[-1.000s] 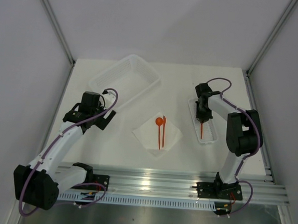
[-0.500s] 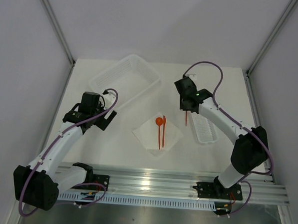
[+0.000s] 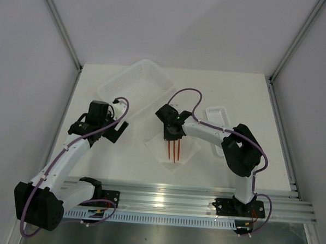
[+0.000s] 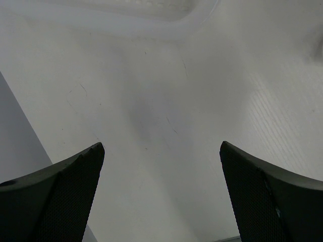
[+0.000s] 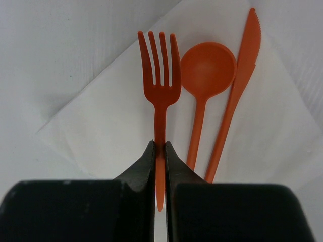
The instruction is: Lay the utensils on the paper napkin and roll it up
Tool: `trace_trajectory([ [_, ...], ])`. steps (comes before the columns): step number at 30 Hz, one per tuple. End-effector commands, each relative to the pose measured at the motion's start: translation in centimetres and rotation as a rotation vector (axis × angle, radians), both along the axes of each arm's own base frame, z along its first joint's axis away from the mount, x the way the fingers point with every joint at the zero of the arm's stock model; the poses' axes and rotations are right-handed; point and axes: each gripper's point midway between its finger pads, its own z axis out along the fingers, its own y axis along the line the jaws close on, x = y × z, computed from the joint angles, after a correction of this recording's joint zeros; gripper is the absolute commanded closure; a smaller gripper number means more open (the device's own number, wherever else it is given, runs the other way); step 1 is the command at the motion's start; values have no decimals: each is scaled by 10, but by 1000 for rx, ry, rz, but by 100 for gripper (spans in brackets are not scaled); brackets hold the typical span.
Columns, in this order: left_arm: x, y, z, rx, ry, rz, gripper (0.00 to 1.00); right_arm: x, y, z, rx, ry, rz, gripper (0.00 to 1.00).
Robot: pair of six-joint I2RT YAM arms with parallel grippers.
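Note:
The orange fork, now held low over the napkin, will go down from my right gripper onto the white paper napkin (image 3: 169, 146) (image 5: 168, 126), where I will leave it beside the orange spoon.
The white paper napkin (image 3: 188, 150) lies at the table's middle, also in the right wrist view (image 5: 101, 126). On it lie an orange spoon (image 3: 173, 151) and an orange knife (image 3: 178, 150), side by side; both show in the right wrist view, the spoon (image 5: 208, 68) and the knife (image 5: 242, 75). My right gripper (image 3: 171, 135) is shut on the handle of an orange fork (image 3: 167, 149), held just left of the spoon, low over the napkin; the grip shows in the right wrist view (image 5: 160, 146). My left gripper (image 3: 114, 129) is open and empty over bare table (image 4: 161, 166).
A large white mesh basket (image 3: 134, 88) stands at the back left; its rim shows in the left wrist view (image 4: 151, 15). A narrow white plastic tray (image 3: 217, 113) lies right of the napkin, partly under my right arm.
My right arm has swung left from the narrow tray to the napkin, carrying the fork, which now sits beside the spoon and knife. The left arm has not moved.

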Motion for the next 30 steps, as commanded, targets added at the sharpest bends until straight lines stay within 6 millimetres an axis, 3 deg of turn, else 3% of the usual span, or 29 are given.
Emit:
trace_trajectory([
  [1,-1,-4,2,-37,-15,-3,1,2,15,14,58,-21,-34,100],
  [10,-1,-4,1,-35,-11,-2,0,-9,8,-4,22,8,-38,100],
  [30,-2,-5,1,-38,-10,-7,0,-11,4,-29,-31,64,-17,100],
])
